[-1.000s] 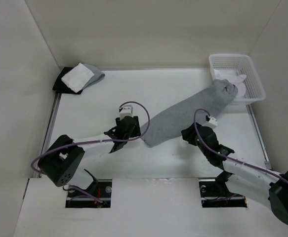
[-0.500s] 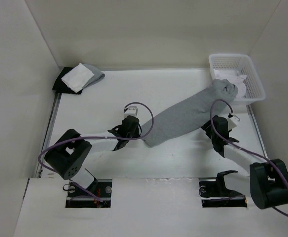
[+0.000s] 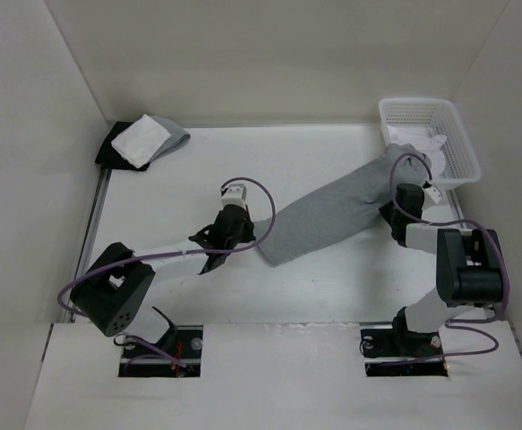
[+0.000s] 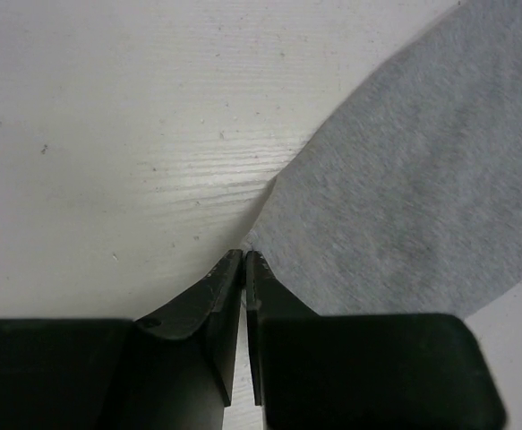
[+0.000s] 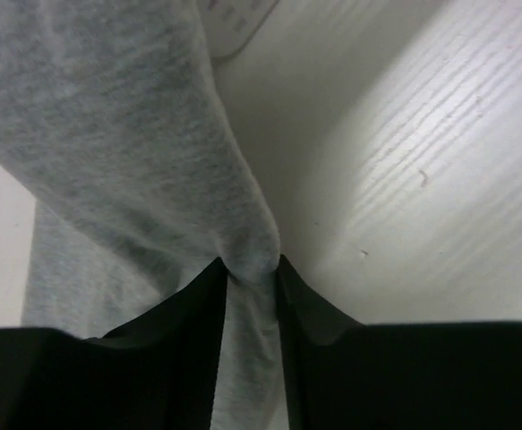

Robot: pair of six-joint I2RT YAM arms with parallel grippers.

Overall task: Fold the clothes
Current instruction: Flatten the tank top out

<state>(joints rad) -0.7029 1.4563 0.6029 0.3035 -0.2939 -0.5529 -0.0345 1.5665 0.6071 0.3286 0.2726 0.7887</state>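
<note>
The robot's right gripper is pinching a bunched fold by the basket, so it should pull the garment clear to the middle, then grab the garment's free near corner (image 3: 275, 262).
The clothes (image 3: 332, 219), one plain grey garment, lie slantwise across the table, the far end draped on the basket's rim. My left gripper (image 3: 259, 244) is at the garment's near left corner. In the left wrist view its jaws (image 4: 244, 255) are shut, tips meeting right on the edge of the grey fabric (image 4: 422, 197). My right gripper (image 3: 395, 208) is at the garment's right edge near the basket. In the right wrist view it (image 5: 250, 269) is shut on a bunched fold of the grey fabric (image 5: 126, 134).
A white plastic basket (image 3: 404, 106) at the back right holds a pale cloth (image 3: 428, 145). A small white square cloth (image 3: 141, 139) lies on dark and grey pieces at the back left. White walls close the table on three sides.
The left gripper shut at the garment's corner. The right arm swung up and right along the garment toward the basket, and its jaws narrowed onto a fold of fabric.
</note>
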